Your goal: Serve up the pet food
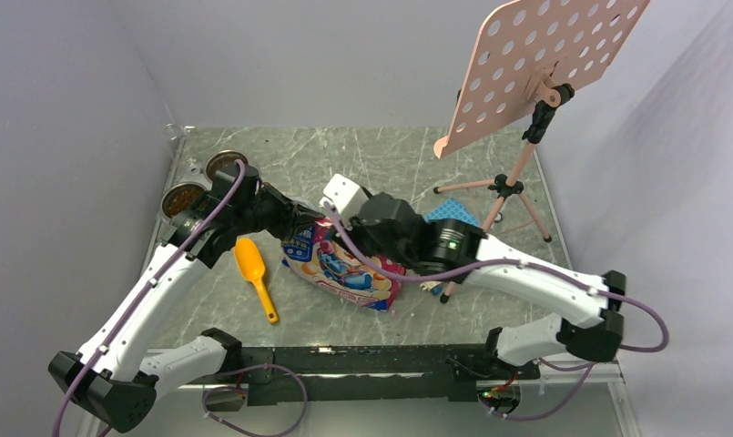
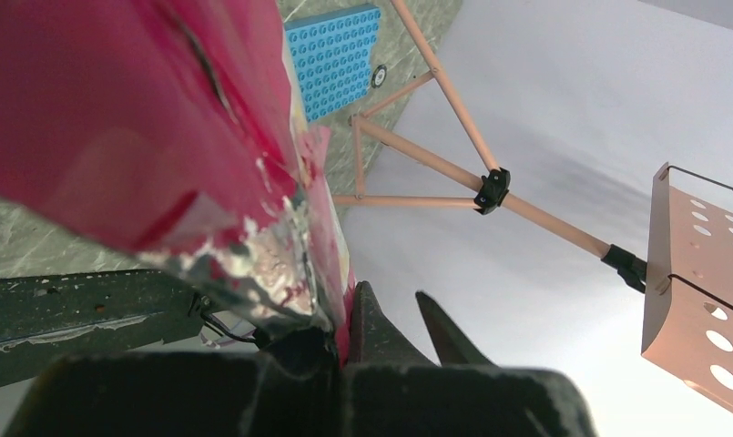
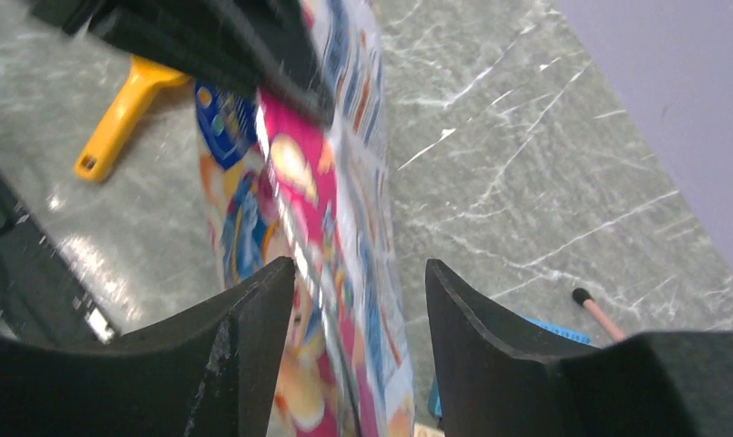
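The pouch's upper edge runs loose past the left gripper, so the robot's right gripper should pinch it close beside that hold (image 3: pixel 297 155), then slide along the pouch's upper edge.
The pink cartoon-printed pouch (image 1: pixel 344 264) lies tilted in the middle of the table. My left gripper (image 1: pixel 300 229) is shut on the pouch's upper edge; the left wrist view shows the pink foil (image 2: pixel 117 109) pinched beside one finger (image 2: pixel 370 323). My right gripper (image 3: pixel 358 273) is open, and the pouch (image 3: pixel 299 182) passes between its fingers, close to the left finger (image 3: pixel 253 337). Brown pet food shows in the two steel bowls (image 1: pixel 221 164) at the far left. The pouch's own contents are hidden.
The orange-yellow scoop (image 1: pixel 253 269) lies on the table left of the pouch, and it also shows in the right wrist view (image 3: pixel 117 127). A blue studded plate (image 1: pixel 453 211) lies under the tripod (image 1: pixel 501 187) of a pink perforated stand (image 1: pixel 535 64) at the back right.
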You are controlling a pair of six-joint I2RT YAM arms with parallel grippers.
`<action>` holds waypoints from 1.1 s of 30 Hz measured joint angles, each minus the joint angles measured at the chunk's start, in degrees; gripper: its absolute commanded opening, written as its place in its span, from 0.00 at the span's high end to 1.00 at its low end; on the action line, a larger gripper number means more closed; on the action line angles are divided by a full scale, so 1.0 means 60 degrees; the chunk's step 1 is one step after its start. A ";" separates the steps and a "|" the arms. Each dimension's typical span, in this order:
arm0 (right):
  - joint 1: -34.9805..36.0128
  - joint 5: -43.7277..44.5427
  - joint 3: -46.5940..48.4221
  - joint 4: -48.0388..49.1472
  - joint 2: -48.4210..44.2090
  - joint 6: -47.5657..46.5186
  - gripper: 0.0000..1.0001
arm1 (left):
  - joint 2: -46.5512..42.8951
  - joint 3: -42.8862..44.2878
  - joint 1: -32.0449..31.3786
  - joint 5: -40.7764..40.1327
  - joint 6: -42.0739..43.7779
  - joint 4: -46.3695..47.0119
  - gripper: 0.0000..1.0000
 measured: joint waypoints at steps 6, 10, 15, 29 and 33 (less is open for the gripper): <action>0.0229 0.1741 0.0732 0.0729 0.1800 -0.0678 0.42 | 0.0007 0.0018 0.0000 0.0007 -0.0095 -0.0058 1.00; 0.0845 0.3268 0.0484 0.1628 0.2182 -0.1967 0.53 | 0.0113 0.0189 0.0113 0.0076 -0.0127 -0.0288 1.00; 0.1501 0.4907 -0.0688 0.3818 0.2328 -0.4102 1.00 | 0.0718 0.0823 0.0277 0.0222 -0.0113 -0.0685 1.00; 0.1319 0.3931 0.0189 0.1825 0.1967 -0.3056 1.00 | 0.1016 0.1290 0.0790 0.0714 -0.0062 -0.1421 1.00; 0.1322 0.3759 -0.0047 0.1920 0.1679 -0.2929 1.00 | 0.1016 0.1297 0.0834 0.0765 -0.0066 -0.1428 1.00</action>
